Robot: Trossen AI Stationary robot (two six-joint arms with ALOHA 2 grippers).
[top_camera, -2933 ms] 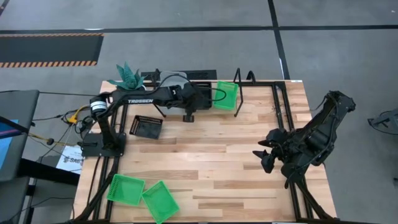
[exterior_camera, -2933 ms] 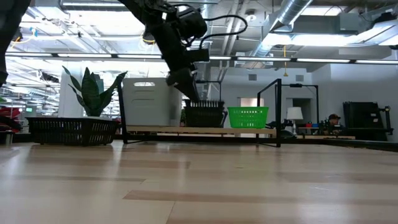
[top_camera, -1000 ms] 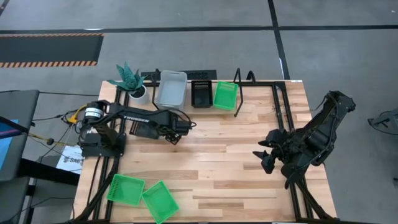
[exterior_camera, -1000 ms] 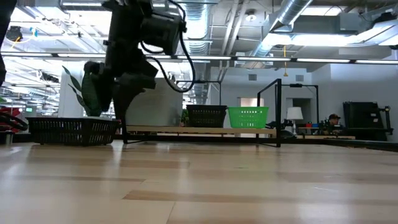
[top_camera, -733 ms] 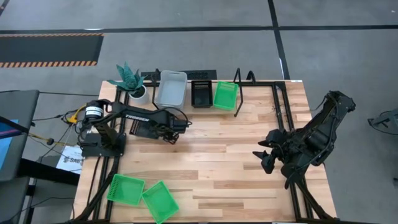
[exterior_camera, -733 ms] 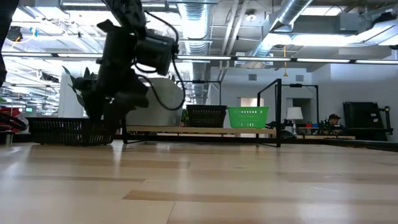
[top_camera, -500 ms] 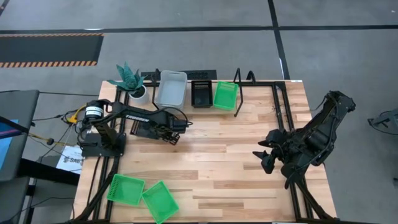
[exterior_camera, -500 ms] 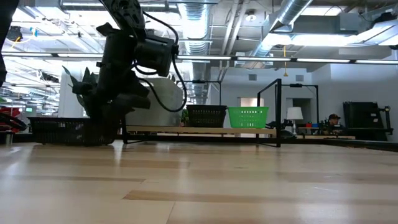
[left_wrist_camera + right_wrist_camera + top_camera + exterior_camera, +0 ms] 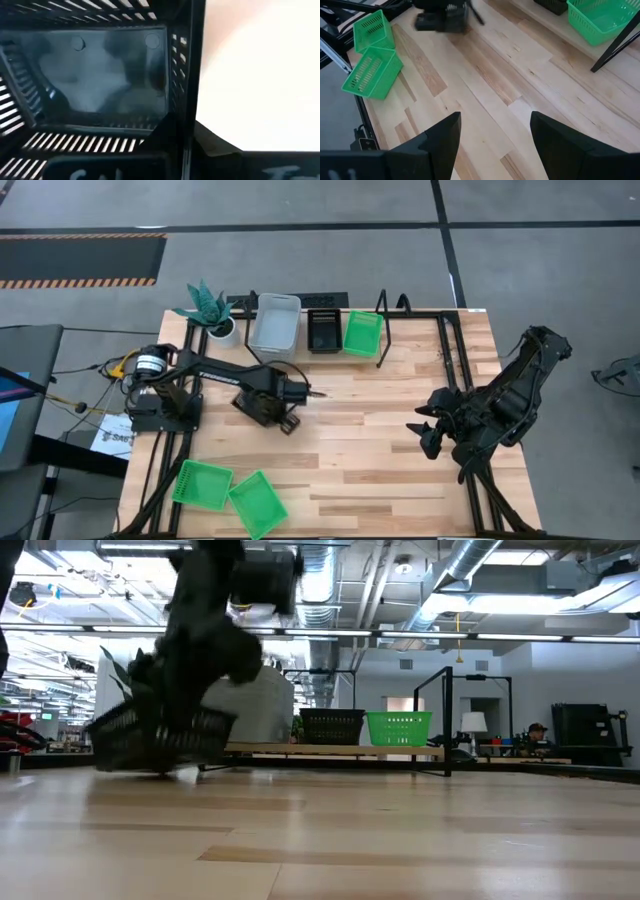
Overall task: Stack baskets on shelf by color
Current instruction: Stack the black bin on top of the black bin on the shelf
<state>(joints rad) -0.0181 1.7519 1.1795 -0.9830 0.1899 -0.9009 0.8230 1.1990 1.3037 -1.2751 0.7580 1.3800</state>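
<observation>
Next, I release the black basket with my left gripper inside the other black basket (image 9: 324, 331), between the grey-white and green baskets.
My left gripper (image 9: 276, 401) is shut on a black meshed basket (image 9: 260, 407) left of the table's middle; the low view shows this basket (image 9: 160, 741) tilted. On the shelf (image 9: 300, 748) at the far edge stand a grey-white basket (image 9: 275, 322), a black basket (image 9: 322, 330) and a green basket (image 9: 362, 333), each on its base. Two more green baskets (image 9: 203, 484) (image 9: 258, 503) lie at the near left corner. My right gripper (image 9: 495, 145) waits open near the right edge (image 9: 432, 432). My left gripper holds the black basket by one side wall's rim (image 9: 188, 100), one finger (image 9: 167, 132) inside the basket and one (image 9: 215, 145) outside. It comes from above. The basket hangs tilted below it, the lowest corner (image 9: 178, 772) at the tabletop; whether that corner touches, I cannot tell.
A white plant pot (image 9: 222, 328) stands at the shelf's left end. Black upright end loops (image 9: 386, 305) close the shelf's right end. Bare wooden tabletop (image 9: 360, 420) lies between the two arms.
My left gripper came down onto the black basket lying left of the middle and took hold of its wall. It then drew the basket toward the table's right and near side. The basket has turned about and tipped, one end raised.
</observation>
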